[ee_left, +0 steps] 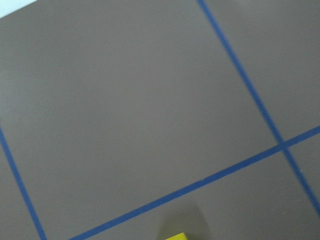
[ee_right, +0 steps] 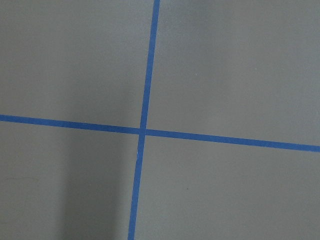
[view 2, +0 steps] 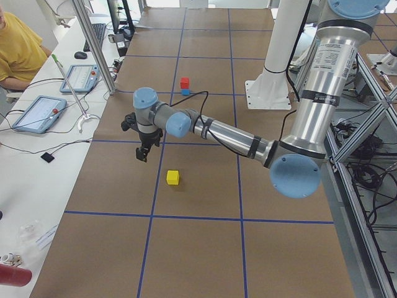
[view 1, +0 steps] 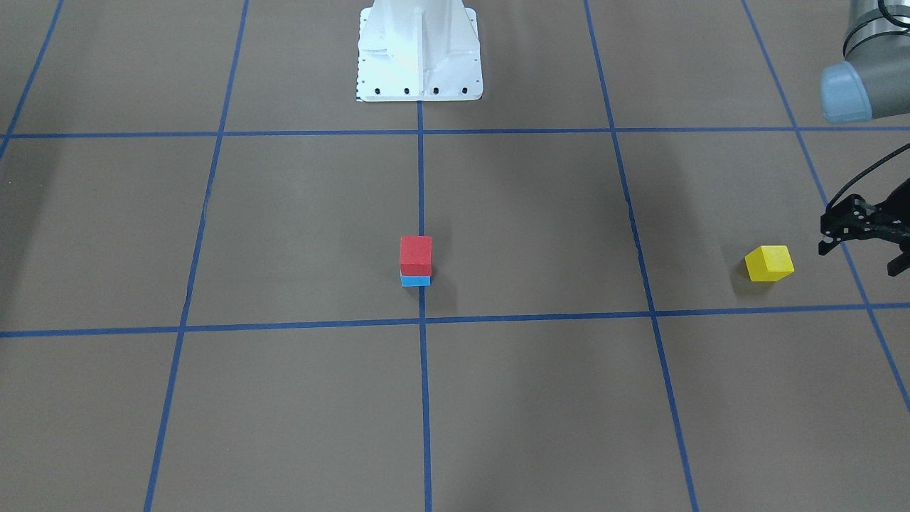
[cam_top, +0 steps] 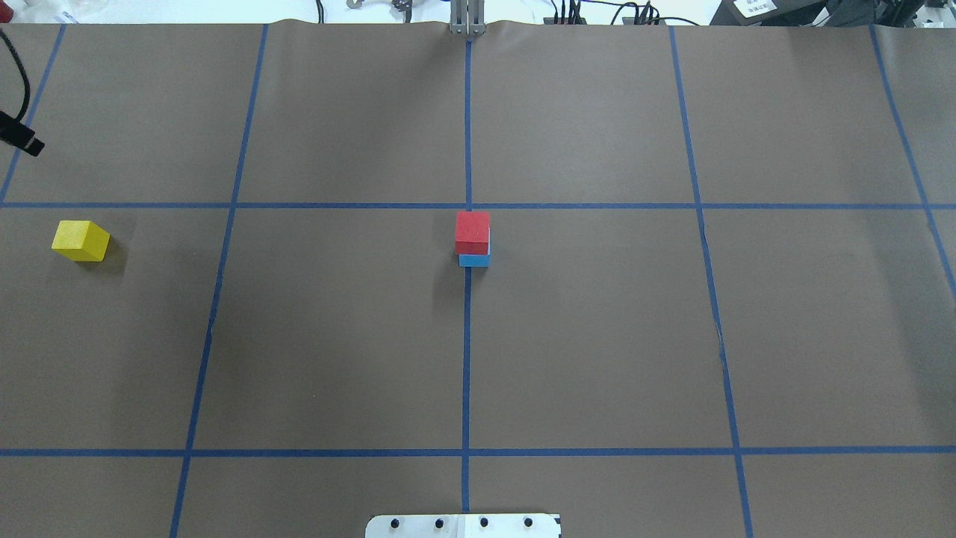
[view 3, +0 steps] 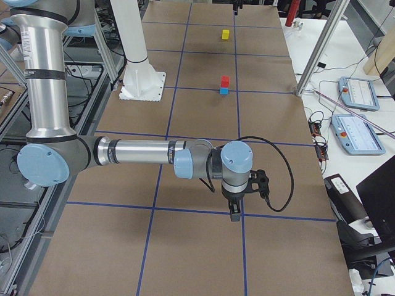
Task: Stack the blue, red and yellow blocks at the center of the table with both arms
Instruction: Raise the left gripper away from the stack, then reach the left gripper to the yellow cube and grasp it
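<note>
The left gripper should go to the yellow block next and close on its opposite sides (view 1: pixel 769 264), toward and away from the red block.
A red block (view 1: pixel 416 254) sits on a blue block (view 1: pixel 415 281) at the table's center, on the middle tape line; the stack also shows in the overhead view (cam_top: pixel 473 232). A yellow block (view 1: pixel 769 263) lies alone on the robot's left side (cam_top: pixel 81 240). My left gripper (view 1: pixel 859 259) hangs above the table just outside the yellow block, apart from it, with its fingers spread and empty. The left wrist view catches only the yellow block's top edge (ee_left: pixel 175 236). My right gripper (view 3: pixel 235 213) hovers over bare table far from the stack; I cannot tell whether it is open.
The white robot base (view 1: pixel 419 57) stands at the table's robot-side edge. Blue tape lines (cam_top: pixel 467 336) grid the brown table. Tablets (view 2: pixel 37 112), cables and a seated person (view 2: pixel 18 49) are along the operators' side.
</note>
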Tool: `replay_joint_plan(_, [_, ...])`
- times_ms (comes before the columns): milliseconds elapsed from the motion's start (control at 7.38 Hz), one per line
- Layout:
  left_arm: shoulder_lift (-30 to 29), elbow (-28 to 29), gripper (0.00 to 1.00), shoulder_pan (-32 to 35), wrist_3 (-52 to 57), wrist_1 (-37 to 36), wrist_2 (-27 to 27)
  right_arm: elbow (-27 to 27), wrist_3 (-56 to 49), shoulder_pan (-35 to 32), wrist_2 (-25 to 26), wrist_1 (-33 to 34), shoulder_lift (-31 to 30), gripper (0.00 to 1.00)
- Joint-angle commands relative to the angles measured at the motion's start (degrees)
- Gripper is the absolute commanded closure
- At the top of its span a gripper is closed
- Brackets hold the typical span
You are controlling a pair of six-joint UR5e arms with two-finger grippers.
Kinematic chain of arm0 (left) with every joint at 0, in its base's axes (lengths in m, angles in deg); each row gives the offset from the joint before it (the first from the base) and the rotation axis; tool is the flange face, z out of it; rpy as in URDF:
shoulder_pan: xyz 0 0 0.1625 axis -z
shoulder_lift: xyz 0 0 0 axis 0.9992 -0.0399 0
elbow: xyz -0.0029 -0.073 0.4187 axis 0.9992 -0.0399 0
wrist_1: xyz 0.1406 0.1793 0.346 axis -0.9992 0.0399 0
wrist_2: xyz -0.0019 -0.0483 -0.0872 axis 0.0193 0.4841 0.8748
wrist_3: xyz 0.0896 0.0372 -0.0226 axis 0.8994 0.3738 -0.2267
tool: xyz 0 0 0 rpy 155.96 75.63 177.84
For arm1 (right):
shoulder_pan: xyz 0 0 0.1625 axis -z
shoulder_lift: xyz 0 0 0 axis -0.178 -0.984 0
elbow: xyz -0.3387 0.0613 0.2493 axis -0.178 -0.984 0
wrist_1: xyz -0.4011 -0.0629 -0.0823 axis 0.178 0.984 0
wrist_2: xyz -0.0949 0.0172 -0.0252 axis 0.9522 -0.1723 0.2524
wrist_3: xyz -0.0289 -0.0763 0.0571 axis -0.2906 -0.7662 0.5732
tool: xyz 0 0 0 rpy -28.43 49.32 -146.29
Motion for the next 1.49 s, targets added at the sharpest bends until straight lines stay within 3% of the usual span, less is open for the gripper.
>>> replay_joint_plan(0, [6.8, 3.8, 0.01, -0.2, -22.3, 19.3, -0.5, 0.0, 0.1, 0.0, 0.3, -0.1, 0.0, 0.0])
replay_joint_plan(136, [7.3, 6.7, 0.01, -3.2, -29.7, 28.2, -0.9, 0.0, 0.1, 0.0, 0.3, -0.1, 0.1, 0.0])
replay_joint_plan(271, [7.4, 7.6, 0.01, -7.2, -33.7, 30.0, -4.7, 0.0, 0.2, 0.0, 0.3, -0.1, 0.1, 0.0])
replay_joint_plan(407, [7.3, 7.4, 0.01, -11.2, -37.0, 30.6, -7.9, 0.1, 0.2, 0.0, 0.3, -0.2, 0.1, 0.0])
replay_joint_plan(1355, [8.0, 8.1, 0.03, -16.2, -35.8, 31.8, -10.7, 0.0, 0.5, 0.0, 0.4, -0.2, 0.4, 0.0])
